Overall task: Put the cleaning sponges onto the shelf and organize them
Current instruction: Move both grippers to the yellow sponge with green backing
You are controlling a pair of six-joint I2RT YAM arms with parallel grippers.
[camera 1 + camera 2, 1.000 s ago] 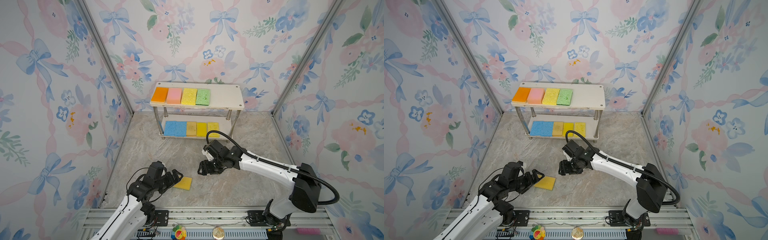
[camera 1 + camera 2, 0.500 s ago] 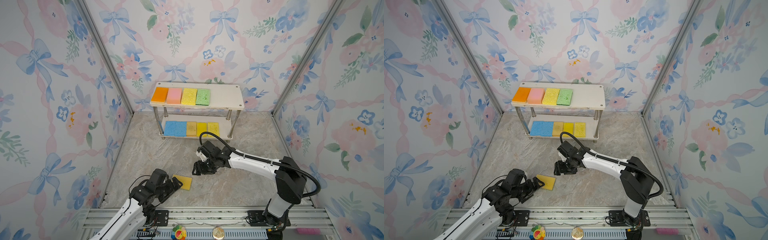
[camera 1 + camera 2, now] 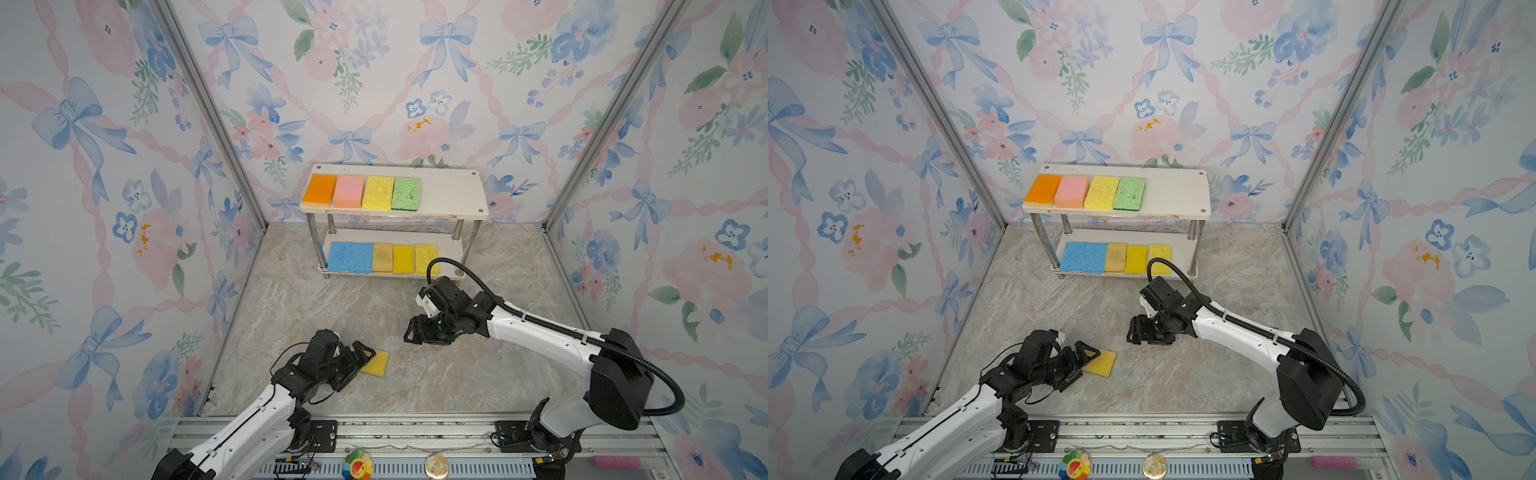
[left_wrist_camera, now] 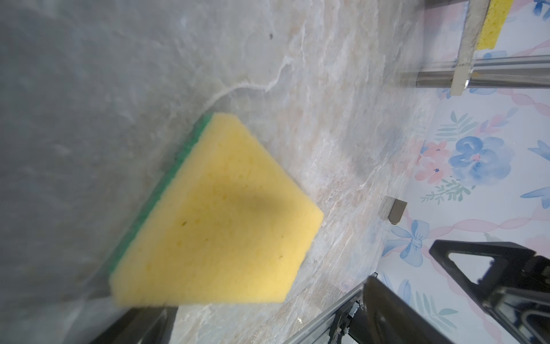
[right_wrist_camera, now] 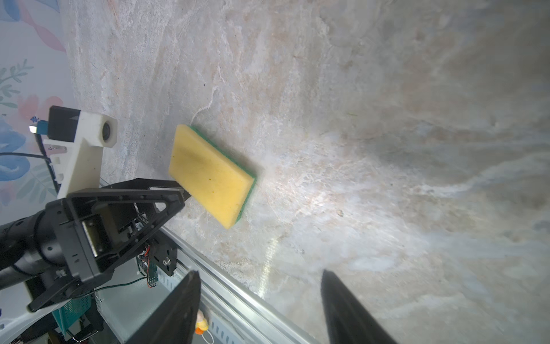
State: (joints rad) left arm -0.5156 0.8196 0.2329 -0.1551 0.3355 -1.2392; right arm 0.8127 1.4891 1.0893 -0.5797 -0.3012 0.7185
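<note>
Next, I need to use my right gripper to grab the yellow sponge on the floor by its long edge (image 3: 383, 352) (image 5: 230, 161) opposite my left gripper.
A yellow sponge (image 3: 377, 364) (image 3: 1101, 363) with a green underside lies flat on the marble floor, also seen in the left wrist view (image 4: 214, 214) and the right wrist view (image 5: 208, 175). My left gripper (image 3: 358, 365) (image 3: 1082, 365) (image 4: 268, 297) is open, its fingers on either side of the sponge's near end. My right gripper (image 3: 411, 332) (image 3: 1133, 332) (image 5: 259, 278) hangs open and empty just above the floor, right of the sponge. The shelf (image 3: 451, 195) (image 3: 1177, 191) holds orange (image 3: 319, 189), pink, yellow and green sponges on top, and blue (image 3: 351, 257), tan and two yellow sponges below.
Floral walls with metal corner posts (image 3: 208, 112) close in the floor on three sides. An aluminium rail (image 3: 415, 430) runs along the front edge, with small trinkets (image 3: 357, 465) below it. The top board's right part is bare.
My left gripper has moved forward to the sponge's near end. My right gripper swung a little left and came back. The sponge has hardly shifted.
</note>
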